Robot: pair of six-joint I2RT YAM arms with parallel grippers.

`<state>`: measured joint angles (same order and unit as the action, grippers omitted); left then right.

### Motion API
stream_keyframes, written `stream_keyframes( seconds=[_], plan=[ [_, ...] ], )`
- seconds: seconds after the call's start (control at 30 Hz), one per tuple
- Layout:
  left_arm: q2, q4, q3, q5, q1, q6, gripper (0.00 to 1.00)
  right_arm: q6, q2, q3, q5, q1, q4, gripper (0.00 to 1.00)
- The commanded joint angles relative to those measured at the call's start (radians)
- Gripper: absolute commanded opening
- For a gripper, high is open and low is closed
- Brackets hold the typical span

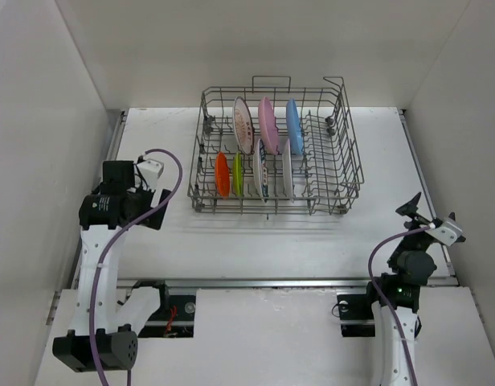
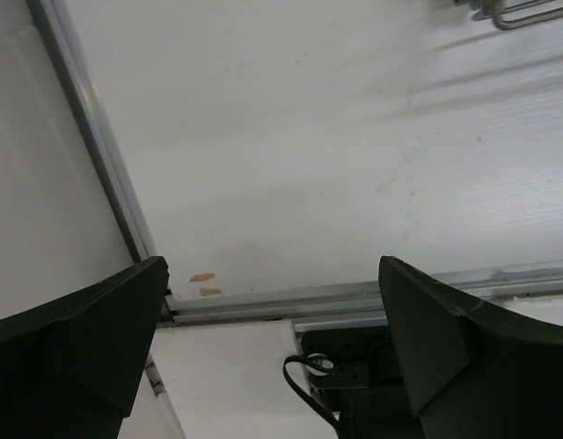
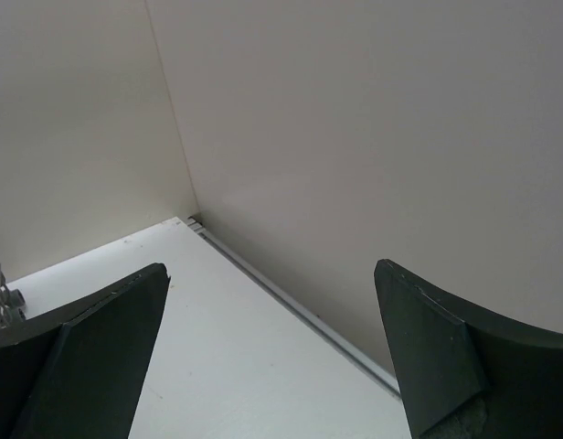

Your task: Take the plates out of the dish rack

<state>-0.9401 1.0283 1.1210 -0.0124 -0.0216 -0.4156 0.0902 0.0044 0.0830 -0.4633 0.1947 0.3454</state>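
Observation:
The orange plate's upper rim (image 1: 221, 157) is beside the lime green plate in the dish rack. Next, I move my left gripper there and close it on that rim.
The grey wire dish rack (image 1: 353, 165) stands at the back middle of the table. Its front row holds an orange plate (image 1: 222, 174), a lime green plate (image 1: 238, 174) and two white plates (image 1: 261, 170), all upright. Its back row holds a white patterned plate (image 1: 242, 125), a pink plate (image 1: 267, 125) and a blue plate (image 1: 293, 125). My left gripper (image 1: 156, 211) is open and empty, left of the rack and apart from it; its wrist view (image 2: 272, 265) shows bare table. My right gripper (image 1: 411, 209) is open and empty, to the right of and nearer than the rack (image 3: 270, 267).
White walls close in the table on the left, back and right (image 3: 355, 137). A metal rail (image 2: 355, 297) runs along the table's near edge by the arm bases. A bit of rack wire shows at the top right of the left wrist view (image 2: 528, 14).

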Motion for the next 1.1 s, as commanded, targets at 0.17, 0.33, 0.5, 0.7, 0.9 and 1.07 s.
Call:
stream_keyframes(
  seconds=[0.17, 0.33, 0.5, 0.7, 0.9, 1.07],
  plan=[
    [-0.022, -0.031, 0.048, 0.180, -0.005, 0.049, 1.00, 0.060, 0.100, 0.168, 0.081, -0.006, 0.037, 1.00],
    [-0.031, -0.031, 0.092, 0.115, -0.005, 0.060, 1.00, 0.060, 0.212, 0.264, 0.315, -0.026, 0.224, 1.00],
    [-0.083, -0.031, 0.169, 0.095, -0.005, 0.047, 1.00, -0.142, 0.512, 0.584, 0.569, -0.070, 0.148, 1.00],
    [-0.098, 0.010, 0.188, 0.104, -0.005, 0.081, 1.00, -0.181, 0.864, 1.251, 0.792, -0.106, -0.446, 1.00],
    [-0.048, 0.019, 0.146, 0.114, -0.005, 0.090, 1.00, -0.127, 0.999, 1.414, 0.839, -0.189, -0.446, 1.00],
    [-0.029, 0.041, 0.169, 0.184, -0.005, 0.058, 1.00, -0.008, 1.103, 1.572, 0.838, -0.317, -0.585, 1.00]
  ],
)
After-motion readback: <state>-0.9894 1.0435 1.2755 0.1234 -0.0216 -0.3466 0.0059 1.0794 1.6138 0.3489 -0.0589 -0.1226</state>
